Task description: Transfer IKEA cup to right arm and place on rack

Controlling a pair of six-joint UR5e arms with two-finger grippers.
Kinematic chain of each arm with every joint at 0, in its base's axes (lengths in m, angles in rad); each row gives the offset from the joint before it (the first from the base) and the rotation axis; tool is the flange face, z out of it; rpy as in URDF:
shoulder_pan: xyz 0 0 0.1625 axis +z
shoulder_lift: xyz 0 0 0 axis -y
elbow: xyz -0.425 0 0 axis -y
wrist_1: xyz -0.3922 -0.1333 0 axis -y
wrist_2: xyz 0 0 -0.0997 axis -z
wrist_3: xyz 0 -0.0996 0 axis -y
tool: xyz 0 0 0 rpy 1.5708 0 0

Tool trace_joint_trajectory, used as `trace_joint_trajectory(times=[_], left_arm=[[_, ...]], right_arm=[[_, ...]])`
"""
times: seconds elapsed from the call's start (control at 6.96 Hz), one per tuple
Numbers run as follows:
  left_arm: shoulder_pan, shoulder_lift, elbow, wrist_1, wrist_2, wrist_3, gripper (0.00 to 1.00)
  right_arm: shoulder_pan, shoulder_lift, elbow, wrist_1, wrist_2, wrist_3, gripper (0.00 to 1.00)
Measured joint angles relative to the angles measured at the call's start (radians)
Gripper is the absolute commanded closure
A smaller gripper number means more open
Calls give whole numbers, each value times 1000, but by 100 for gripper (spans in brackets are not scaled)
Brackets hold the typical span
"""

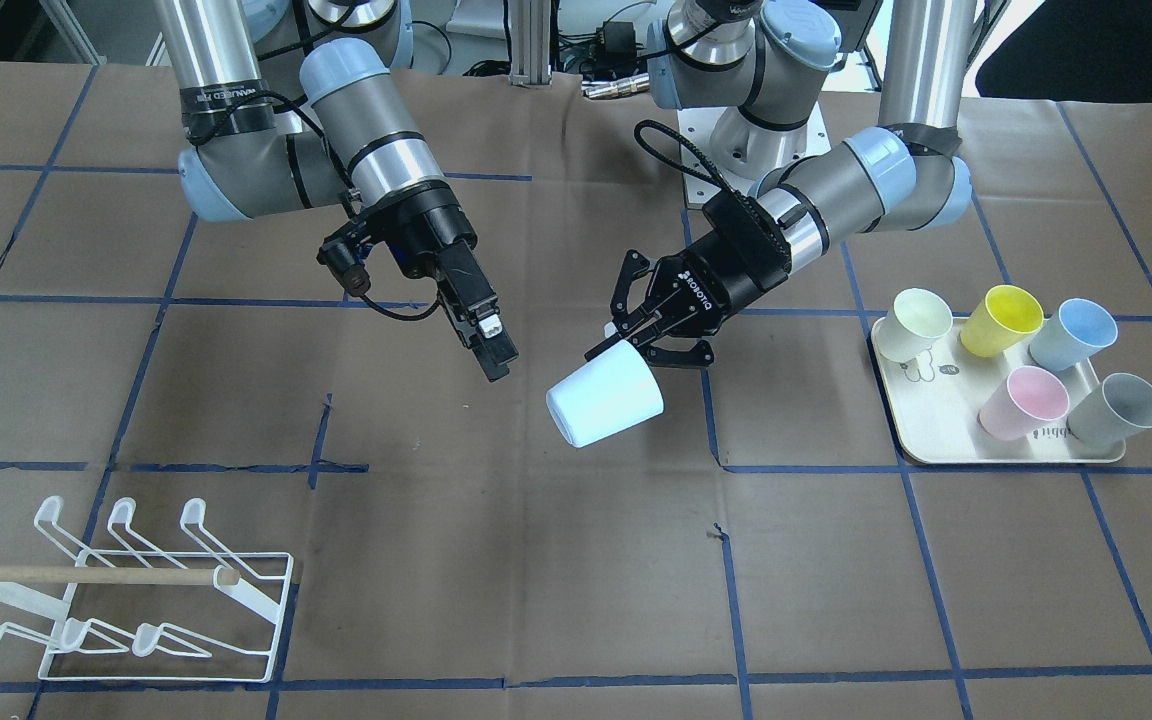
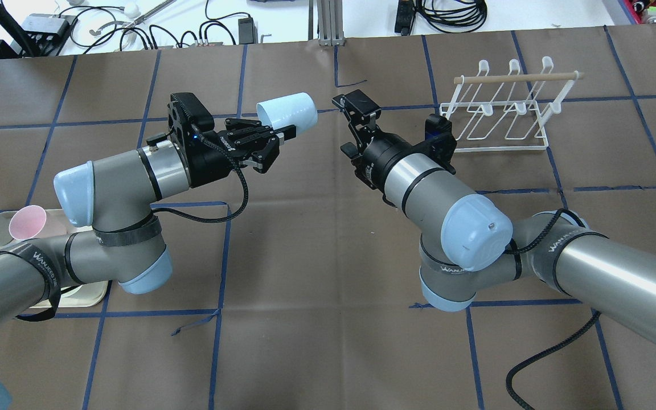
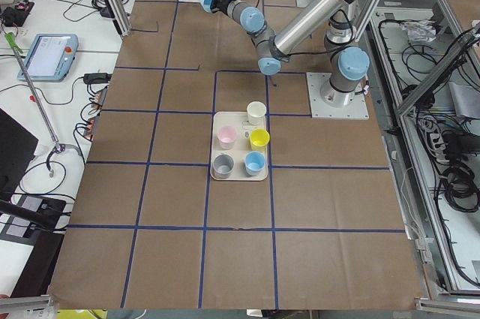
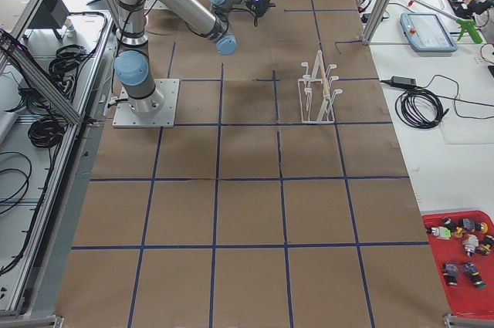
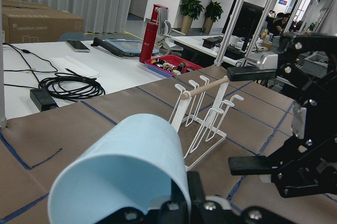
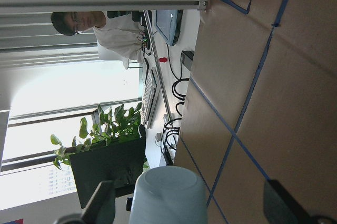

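Note:
My right gripper needs to grip the middle of the pale blue IKEA cup's body (image 1: 610, 394) (image 6: 168, 204) next, since my left gripper holds the cup's rim.
My left gripper (image 1: 626, 342) is shut on the rim of a pale blue IKEA cup (image 1: 604, 400) and holds it on its side above the middle of the table. The cup's base points toward the right arm. In the overhead view the cup (image 2: 287, 113) lies a short gap from my right gripper (image 2: 355, 108). The right gripper (image 1: 492, 348) is open and empty. In the right wrist view its fingers (image 6: 102, 203) stand wide apart, with the cup's base (image 6: 168, 195) ahead of them. The white wire rack (image 1: 136, 590) (image 2: 499, 114) with a wooden dowel stands beyond the right arm.
A cream tray (image 1: 936, 440) on the robot's left side holds several cups: cream, yellow, blue, pink and grey. Brown paper with blue tape lines covers the table. Cables and a teach pendant lie past the far edge.

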Motion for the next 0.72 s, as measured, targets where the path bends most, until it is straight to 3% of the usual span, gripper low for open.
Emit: trace_joint_trajectory(times=[0.72], left_arm=[[0, -5, 1, 3, 0, 0, 100]], right_arm=[[79, 73, -90, -11, -61, 61, 1]])
